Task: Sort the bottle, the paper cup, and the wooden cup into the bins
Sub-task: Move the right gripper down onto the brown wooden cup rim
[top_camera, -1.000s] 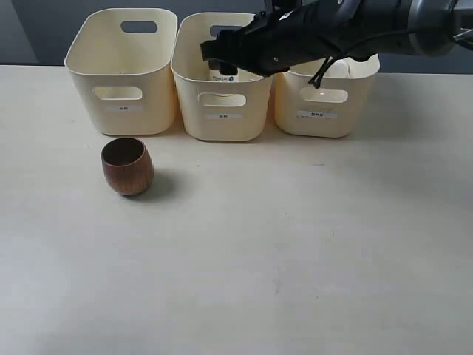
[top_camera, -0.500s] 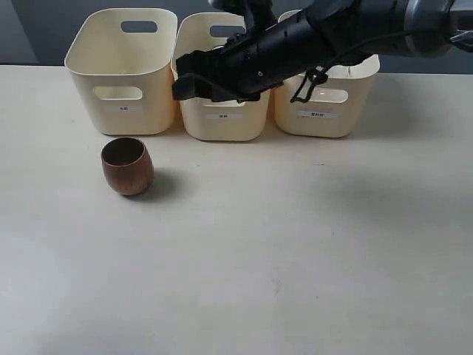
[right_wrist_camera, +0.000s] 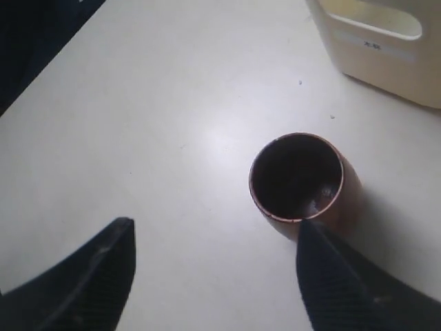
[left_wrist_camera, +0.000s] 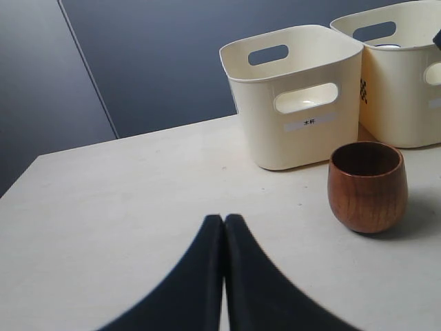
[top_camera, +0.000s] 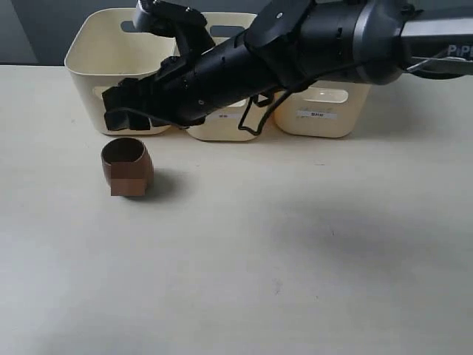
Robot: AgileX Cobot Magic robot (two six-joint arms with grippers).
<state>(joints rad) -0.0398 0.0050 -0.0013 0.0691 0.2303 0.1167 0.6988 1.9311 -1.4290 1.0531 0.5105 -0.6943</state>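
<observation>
Next, my right gripper closes on the wooden cup's rim [top_camera: 145, 157] [right_wrist_camera: 341, 181], on the side that is toward the middle bin, putting one of its fingers inside the cup.
The wooden cup [top_camera: 127, 167] stands upright on the table in front of the left bin [top_camera: 96, 52]. In the right wrist view the wooden cup [right_wrist_camera: 298, 178] shows its dark inside. My right gripper [top_camera: 126, 118] has reached across and hangs open just above and behind the cup; in its own view the right gripper [right_wrist_camera: 215, 231] has one fingertip [right_wrist_camera: 311, 238] at the cup's rim. My left gripper [left_wrist_camera: 224, 221] is shut on nothing, well above the table, short of the wooden cup [left_wrist_camera: 366, 186]. The bottle and paper cup are hidden.
Three cream bins stand in a row at the back: the left bin [left_wrist_camera: 296, 96], the middle bin [top_camera: 222, 126] and the right bin [top_camera: 325, 111]. The right arm [top_camera: 310, 44] covers much of the left and middle bins. Bare table [top_camera: 295, 259] lies in front.
The right arm has swung from over the middle bin leftwards and downwards to just above the wooden cup. The cup has not moved.
</observation>
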